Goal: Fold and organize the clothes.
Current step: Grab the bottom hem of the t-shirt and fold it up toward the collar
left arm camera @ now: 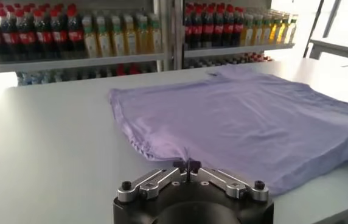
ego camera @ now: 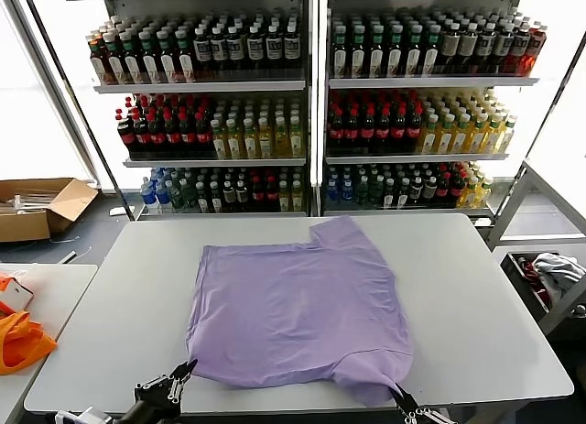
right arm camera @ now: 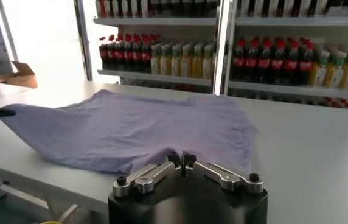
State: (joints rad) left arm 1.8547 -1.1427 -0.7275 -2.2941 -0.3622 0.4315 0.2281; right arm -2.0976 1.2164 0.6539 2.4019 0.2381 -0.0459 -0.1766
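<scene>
Next, my right gripper lets go of the T-shirt's near corner on the shirt's own body [ego camera: 361, 280] [right arm camera: 206, 114], just short of the far sleeve.
A lavender T-shirt [ego camera: 302, 305] lies spread flat, plain side up, on the grey table [ego camera: 476, 296], one sleeve pointing to the far right. My left gripper [ego camera: 188, 369] is at the shirt's near left corner, by the table's front edge. In the left wrist view the left gripper [left arm camera: 187, 164] is shut on the edge of the shirt [left arm camera: 241, 115], which bunches at the tips. My right gripper [ego camera: 400, 396] is at the near right corner. In the right wrist view the right gripper [right arm camera: 181, 159] is closed on the edge of the shirt [right arm camera: 131, 128], slightly raised there.
Shelves of drink bottles [ego camera: 302, 103] stand behind the table. A cardboard box [ego camera: 37, 209] is on the floor at far left. An orange fabric item [ego camera: 18, 342] lies on a side table at left. A white-grey cloth bundle [ego camera: 554, 270] sits in a bin at right.
</scene>
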